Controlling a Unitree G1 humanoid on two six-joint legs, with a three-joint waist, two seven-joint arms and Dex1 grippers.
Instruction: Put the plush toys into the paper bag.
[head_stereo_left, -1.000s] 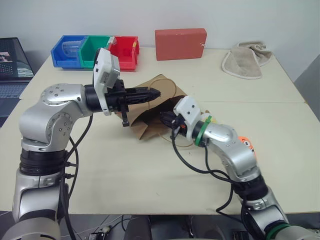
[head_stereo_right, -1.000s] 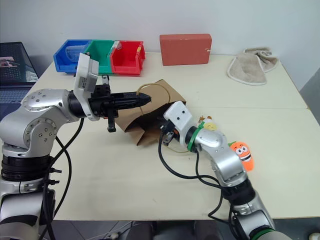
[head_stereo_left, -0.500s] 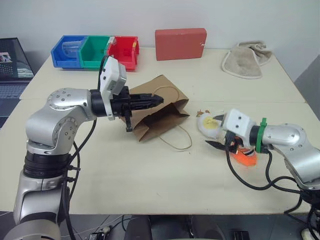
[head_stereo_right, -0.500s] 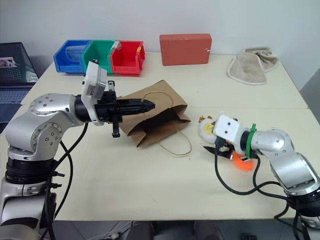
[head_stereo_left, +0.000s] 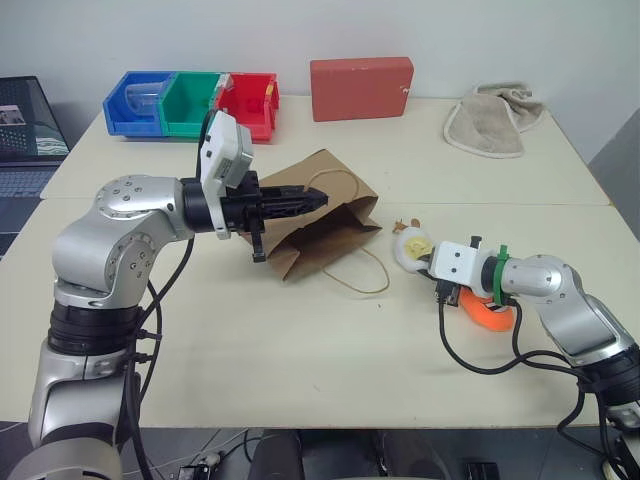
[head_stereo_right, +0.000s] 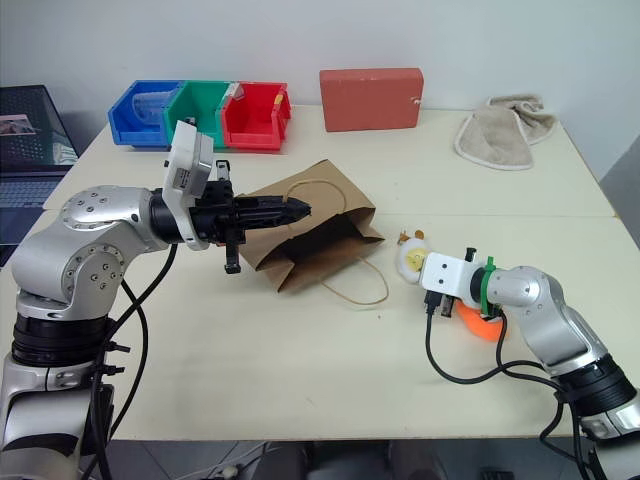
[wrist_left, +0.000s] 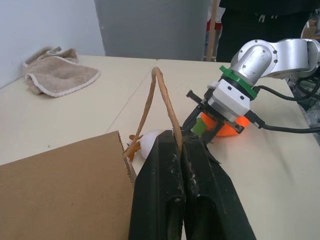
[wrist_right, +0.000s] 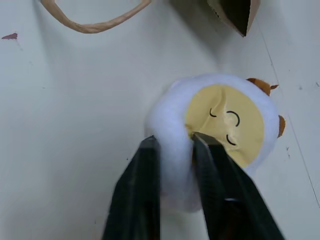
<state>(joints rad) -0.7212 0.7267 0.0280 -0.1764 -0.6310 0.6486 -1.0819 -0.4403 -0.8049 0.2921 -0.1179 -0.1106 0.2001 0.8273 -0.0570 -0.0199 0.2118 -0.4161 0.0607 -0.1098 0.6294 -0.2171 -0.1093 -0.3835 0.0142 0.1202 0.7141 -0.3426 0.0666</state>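
I am to place the white egg plush toy with my right gripper. It will go down just inside the paper bag's dark opening (head_stereo_left: 302, 239), toward the front corner of the bag.
The brown paper bag (head_stereo_left: 320, 228) lies on its side mid-table, its dark mouth facing right. My left gripper (head_stereo_left: 316, 200) is shut on the bag's upper loop handle (wrist_left: 162, 97) and holds it lifted, while the other handle (head_stereo_left: 366, 276) lies flat on the table. To the right of the bag lies the white egg plush toy (wrist_right: 225, 120) with its yellow smiling face up. My right gripper (wrist_right: 176, 144) is shut on its white edge. The orange carrot plush toy (head_stereo_right: 478, 326) lies just under my right wrist, partly hidden by it.
At the back of the table stand blue, green and red bins (head_stereo_left: 190, 100), a red rectangular block (head_stereo_left: 361, 87) and a crumpled beige cloth (head_stereo_left: 490, 120). A laptop (head_stereo_left: 25, 130) sits at the far left. The table's front strip is bare.
My right arm swung away from the bag's mouth to the right and down to the toys. Its fingers opened, then closed on the egg plush toy. My left gripper kept its hold on the handle.
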